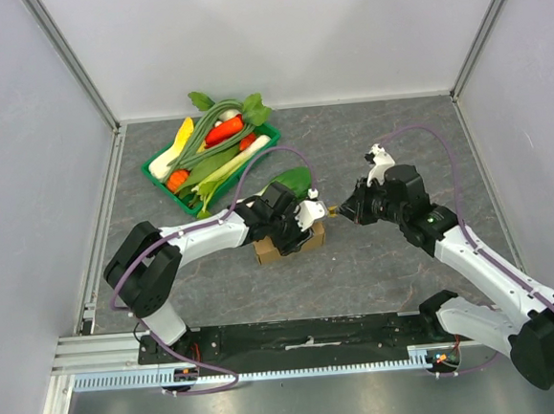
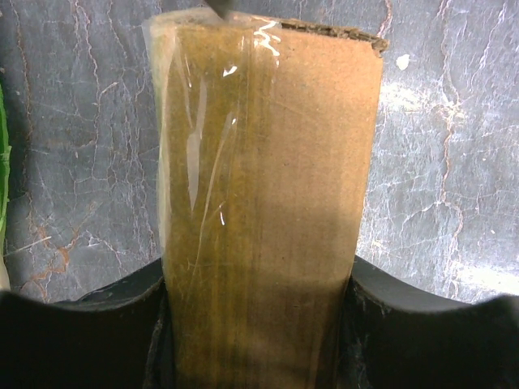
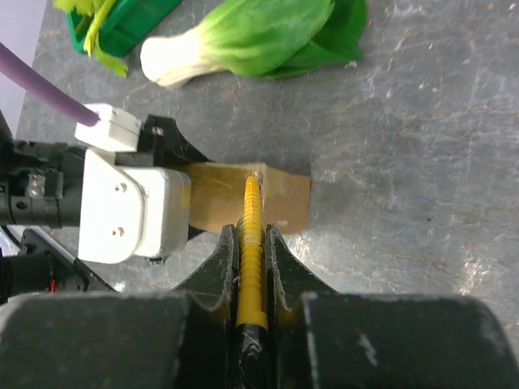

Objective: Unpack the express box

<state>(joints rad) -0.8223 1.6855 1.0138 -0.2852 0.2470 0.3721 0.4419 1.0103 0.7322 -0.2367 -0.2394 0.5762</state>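
Observation:
My right gripper is going to set the yellow tool down on the bare grey table [image 1: 366,210] beside the express box's taped end.
The express box [image 1: 286,247] is a small brown carton lying on the grey table, with clear tape [image 2: 199,146] running along its top. My left gripper [image 1: 296,227] is shut on the express box [image 2: 268,203], one black finger [image 2: 105,324] pressed to each long side. My right gripper [image 3: 252,243] is shut on a yellow ridged tool [image 3: 253,223]. The tool's tip touches the top edge of the box [image 3: 288,203] at its right end. In the top view the right gripper [image 1: 346,208] sits just right of the box.
A bok choy [image 1: 289,180] lies just behind the box, also in the right wrist view [image 3: 259,36]. A green tray [image 1: 155,170] full of vegetables stands at the back left. Grey walls and metal rails close in the table.

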